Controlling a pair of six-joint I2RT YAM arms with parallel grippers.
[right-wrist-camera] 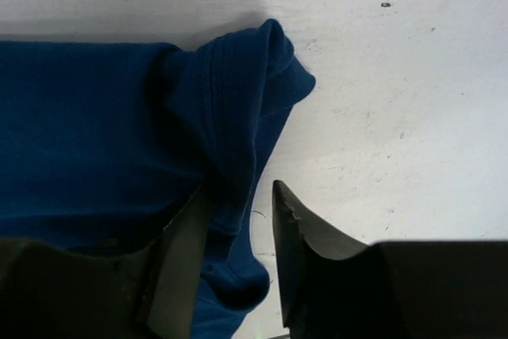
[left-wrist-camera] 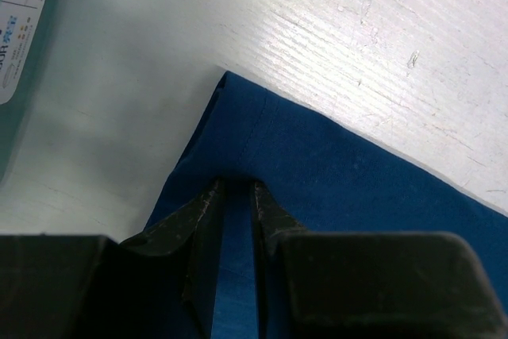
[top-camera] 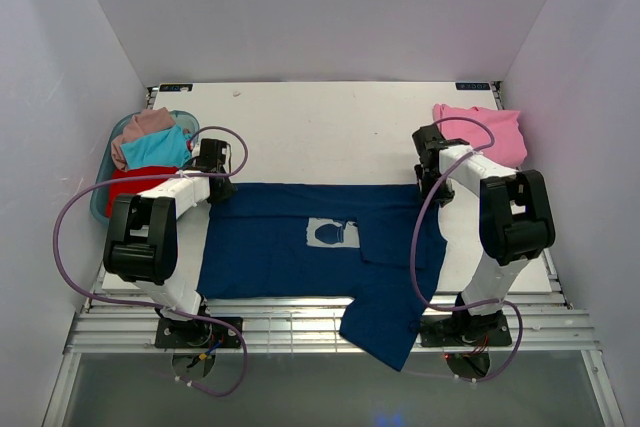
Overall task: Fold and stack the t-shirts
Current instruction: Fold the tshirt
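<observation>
My right gripper's fingers are facing the navy t-shirt's far corner, which lies bunched ahead of them, so next I pinch close to that corner [right-wrist-camera: 228, 105] and pull the t-shirt's far edge straight.
The navy t-shirt [top-camera: 280, 247] lies spread flat across the table, its pale chest print [top-camera: 332, 234] facing up. My left gripper [top-camera: 218, 187] sits at the shirt's far left corner. In the left wrist view its fingers [left-wrist-camera: 236, 188] stand close together with the navy cloth [left-wrist-camera: 333, 164] lying flat beneath them. My right gripper [top-camera: 432, 192] is at the far right corner. In the right wrist view its jaws [right-wrist-camera: 238, 192] stand apart, and a bunched fold of the navy cloth [right-wrist-camera: 95, 117] rests against the left finger, with bare table beside the right one.
A folded pink t-shirt [top-camera: 485, 132] lies at the far right of the table. A teal bin [top-camera: 97, 202] on the left holds dusty-pink [top-camera: 145, 125], teal [top-camera: 160, 147] and red [top-camera: 135, 182] t-shirts. Part of the navy shirt hangs over the near table edge [top-camera: 385, 332].
</observation>
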